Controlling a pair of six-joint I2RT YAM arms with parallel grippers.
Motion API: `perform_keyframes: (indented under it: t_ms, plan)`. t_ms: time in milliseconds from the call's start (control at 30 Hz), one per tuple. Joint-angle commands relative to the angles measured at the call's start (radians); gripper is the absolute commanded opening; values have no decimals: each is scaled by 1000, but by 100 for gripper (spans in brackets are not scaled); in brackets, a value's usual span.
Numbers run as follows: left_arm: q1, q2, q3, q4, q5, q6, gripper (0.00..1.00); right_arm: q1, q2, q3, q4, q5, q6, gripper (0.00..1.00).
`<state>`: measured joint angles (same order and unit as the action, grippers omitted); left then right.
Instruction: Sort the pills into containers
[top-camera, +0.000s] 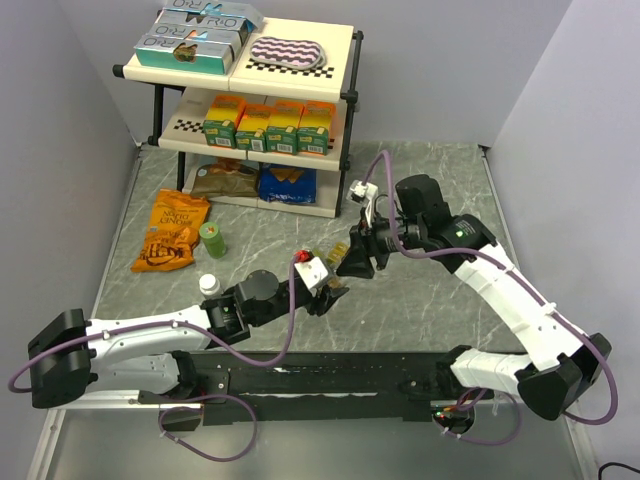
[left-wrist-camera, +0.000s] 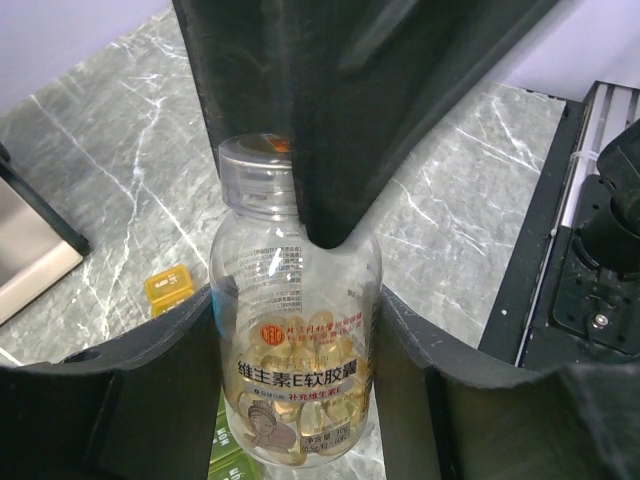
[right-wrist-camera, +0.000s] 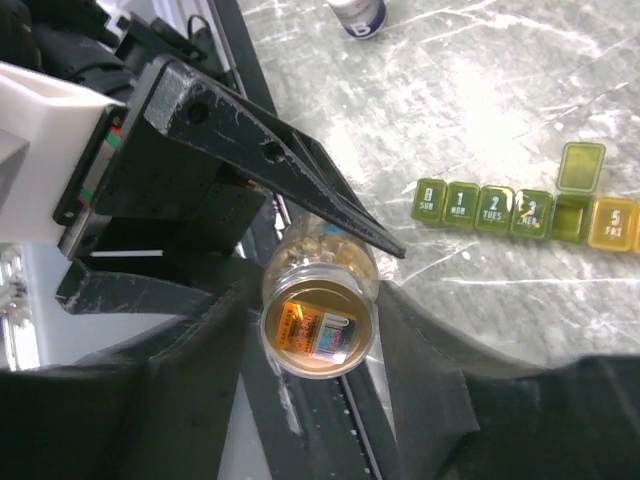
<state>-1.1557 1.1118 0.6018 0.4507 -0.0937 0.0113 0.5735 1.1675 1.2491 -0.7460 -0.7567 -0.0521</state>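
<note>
I will let go of the clear cap with my right gripper on the bare table out (top-camera: 409, 265) past the strip's yellow end.
A clear pill bottle (left-wrist-camera: 296, 330) with yellow softgel pills (left-wrist-camera: 300, 375) inside is held above the table. My left gripper (left-wrist-camera: 295, 312) is shut on its body. My right gripper (right-wrist-camera: 320, 300) is shut round its clear cap (right-wrist-camera: 320, 328), which faces the right wrist camera. In the top view both grippers, left (top-camera: 325, 287) and right (top-camera: 355, 256), meet at mid-table over the bottle (top-camera: 335, 268). The containers, a green-to-yellow strip (right-wrist-camera: 480, 205), lie on the table below, one lid (right-wrist-camera: 582, 166) open. Its yellow end (left-wrist-camera: 168, 285) shows in the left wrist view. The grippers mostly hide the strip in the top view.
A white-capped round bottle (top-camera: 209, 284) and a green cylindrical bottle (top-camera: 212, 239) stand left of the grippers. An orange snack bag (top-camera: 172, 231) lies further left. A three-tier shelf (top-camera: 250, 90) with boxes stands at the back. The black base rail (top-camera: 330, 370) runs along the near edge.
</note>
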Motion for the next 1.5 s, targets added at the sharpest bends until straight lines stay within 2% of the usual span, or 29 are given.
perform_keyframes:
  t_ms: [0,67,167,200,233,267,300,367,400,433,500,567,733,833,1000,1067,1233,1467]
  plan:
    - [-7,-21,30,45,-23,-1,1,12,17,35,-18,-24,-15,44]
    - [-6,-27,27,34,-20,-1,1,12,26,56,-33,-56,-29,27]
    - [-6,-38,18,22,23,7,1,22,52,104,-70,-131,-95,13]
    - [-6,-41,15,16,41,21,1,29,69,121,-120,-142,-180,11]
    - [-6,-49,7,11,61,29,1,41,78,159,-151,-164,-242,10]
    - [-6,-55,1,2,107,51,1,43,92,185,-214,-249,-331,9]
    - [-6,-62,-5,-3,130,61,1,45,128,212,-324,-278,-508,8]
    - [-6,-82,-16,-32,187,100,1,52,167,294,-461,-334,-696,8]
    - [-4,-89,-17,-46,230,114,1,57,199,312,-510,-373,-857,8]
    - [-6,-101,-17,-59,251,125,1,58,213,346,-626,-391,-950,8]
    - [-4,-112,-16,-104,296,150,1,60,242,360,-696,-389,-1148,8]
    - [-4,-127,-11,-130,311,156,1,66,259,368,-710,-368,-1218,8]
    - [-6,-145,-31,-165,307,148,1,66,279,427,-725,-340,-1247,7]
    - [-4,-152,-56,-150,295,133,1,66,261,443,-693,-340,-1183,6]
    - [-4,-159,-82,-147,255,119,1,45,181,377,-509,-287,-988,5]
    - [-4,-167,-92,-152,230,107,1,20,140,331,-382,-206,-861,5]
    - [-4,-217,-145,-175,192,81,1,-156,93,116,-170,15,-657,7]
    - [-4,-280,-160,-260,112,75,1,-334,282,-29,-83,331,-571,8]
